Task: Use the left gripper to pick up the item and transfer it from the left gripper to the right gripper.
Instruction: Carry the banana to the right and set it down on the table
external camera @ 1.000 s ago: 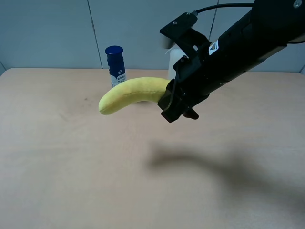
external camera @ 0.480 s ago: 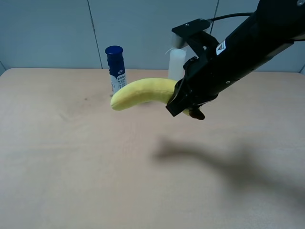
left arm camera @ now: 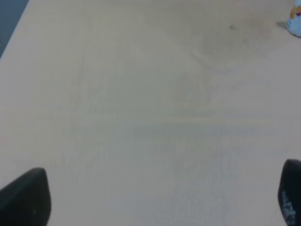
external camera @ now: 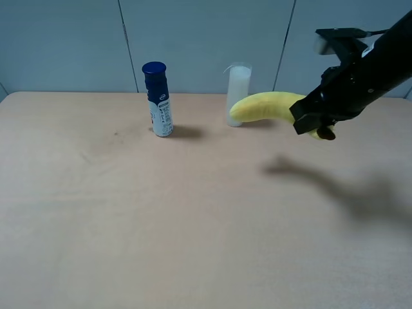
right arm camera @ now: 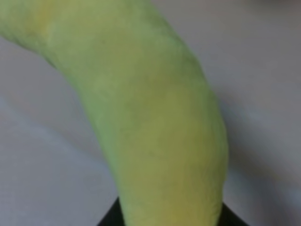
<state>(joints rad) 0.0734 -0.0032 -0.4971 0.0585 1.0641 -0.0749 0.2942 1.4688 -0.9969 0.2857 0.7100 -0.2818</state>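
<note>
Next, my right gripper sets the yellow plush banana down on the bare table (external camera: 286,182), at a spot that is in front of the white cylinder.
The yellow plush banana (external camera: 264,105) hangs in the air at the right rear of the table, its free end near the white cylinder. My right gripper (external camera: 310,122) is shut on its stem end, and the dark brown stem tip (external camera: 326,134) pokes out below the claw. In the right wrist view the banana (right arm camera: 155,117) fills the picture, held at the gripper (right arm camera: 171,219). My left gripper (left arm camera: 157,197) is open and empty over bare table. It does not show in the exterior high view.
A blue-capped bottle (external camera: 158,100) stands at the back of the wooden table (external camera: 129,212), and its edge shows in the left wrist view (left arm camera: 295,23). A white cylinder (external camera: 238,95) stands right of it, just behind the banana's free end.
My right arm has carried the banana from the middle of the table to the right, past the white cylinder. The bottle and cylinder have not moved.
</note>
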